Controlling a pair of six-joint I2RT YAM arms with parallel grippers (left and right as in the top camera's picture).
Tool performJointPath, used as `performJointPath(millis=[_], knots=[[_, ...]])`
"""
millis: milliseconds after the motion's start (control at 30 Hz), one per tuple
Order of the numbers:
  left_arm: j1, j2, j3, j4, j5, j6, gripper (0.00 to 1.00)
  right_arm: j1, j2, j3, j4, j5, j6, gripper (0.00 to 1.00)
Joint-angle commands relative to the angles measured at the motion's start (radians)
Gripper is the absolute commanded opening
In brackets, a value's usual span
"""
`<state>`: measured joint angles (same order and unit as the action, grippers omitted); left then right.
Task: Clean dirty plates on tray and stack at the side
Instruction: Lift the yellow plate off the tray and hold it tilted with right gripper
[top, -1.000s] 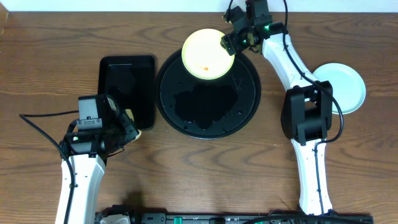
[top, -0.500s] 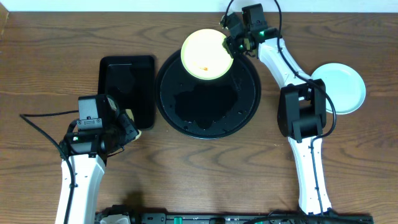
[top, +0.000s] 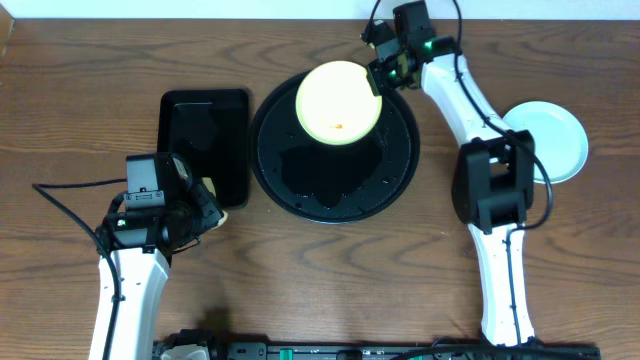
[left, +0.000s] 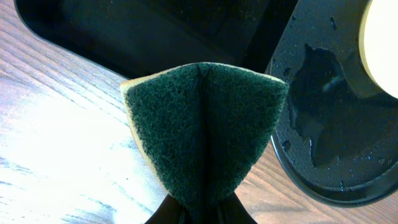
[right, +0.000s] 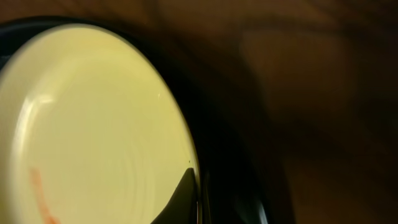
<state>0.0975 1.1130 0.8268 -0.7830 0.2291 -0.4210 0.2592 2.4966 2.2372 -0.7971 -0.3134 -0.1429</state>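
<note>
I need to let go of the pale yellow plate with my right gripper over the round tray's rim (top: 393, 145) nearest the mint-green plate.
A pale yellow plate (top: 338, 103) with an orange smear sits over the far part of the round black tray (top: 320, 185). My right gripper (top: 378, 72) is shut on the plate's right rim. In the right wrist view one dark fingertip (right: 185, 194) lies on the plate (right: 93, 124) at its edge, with the gripper (right: 198, 200) pinching the rim. A mint-green plate (top: 550, 140) lies on the table to the right, beside the right arm. My left gripper (top: 203, 205) is shut on a green sponge (left: 205, 130), folded between its jaws, just off the tray (left: 323, 143).
A rectangular black tray (top: 205, 140) lies left of the round tray, just beyond the sponge. The round tray's surface is wet with dark puddles. The right arm's elbow is between the round tray and the mint-green plate.
My right gripper has shut on the yellow plate's rim. The plate has shifted slightly nearer and to the right, further onto the tray. The left arm has not moved.
</note>
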Motion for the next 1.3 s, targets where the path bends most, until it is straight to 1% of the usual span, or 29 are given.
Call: performJointPath(millis=[0, 100, 167, 267, 333, 367, 400, 467, 667, 800, 933, 1100, 1200, 1267], knots=[[0.004, 0.004, 0.008, -0.002, -0.013, 0.010, 0.10, -0.010, -0.137, 0.005, -0.079, -0.004, 0.109, 0.01], [0.004, 0.004, 0.007, -0.010, -0.013, 0.010, 0.09, -0.013, -0.182, 0.005, -0.201, 0.011, 0.211, 0.01], [0.004, 0.004, 0.006, -0.021, -0.013, 0.010, 0.09, -0.018, -0.200, 0.005, -0.282, 0.073, 0.297, 0.01], [0.004, 0.004, 0.006, -0.032, -0.013, 0.010, 0.09, -0.032, -0.204, 0.005, -0.409, 0.238, 0.508, 0.01], [0.004, 0.004, 0.006, -0.035, -0.013, 0.010, 0.09, -0.042, -0.204, -0.008, -0.476, 0.310, 0.646, 0.01], [0.004, 0.004, 0.006, -0.035, -0.013, 0.010, 0.09, -0.046, -0.204, -0.016, -0.506, 0.320, 0.693, 0.01], [0.004, 0.004, 0.006, -0.035, -0.013, 0.010, 0.09, -0.048, -0.204, -0.018, -0.528, 0.320, 0.703, 0.01], [0.004, 0.004, 0.006, -0.035, -0.013, 0.010, 0.09, -0.048, -0.204, -0.030, -0.562, 0.342, 0.703, 0.01], [0.004, 0.004, 0.006, -0.035, -0.013, 0.010, 0.09, -0.018, -0.204, -0.093, -0.617, 0.533, 0.730, 0.01], [0.004, 0.004, 0.006, -0.032, -0.014, 0.010, 0.10, 0.000, -0.204, -0.166, -0.563, 0.549, 0.710, 0.01], [0.004, 0.004, 0.006, -0.031, -0.013, 0.010, 0.09, 0.014, -0.204, -0.232, -0.549, 0.563, 0.708, 0.01], [0.004, 0.004, 0.006, -0.031, -0.014, 0.010, 0.09, 0.017, -0.204, -0.251, -0.594, 0.573, 0.638, 0.01], [0.004, 0.004, 0.006, -0.027, -0.013, 0.010, 0.10, 0.017, -0.204, -0.249, -0.603, 0.544, 0.552, 0.01], [0.004, 0.004, 0.006, -0.024, -0.014, 0.010, 0.09, 0.017, -0.204, -0.248, -0.602, 0.505, 0.490, 0.04]])
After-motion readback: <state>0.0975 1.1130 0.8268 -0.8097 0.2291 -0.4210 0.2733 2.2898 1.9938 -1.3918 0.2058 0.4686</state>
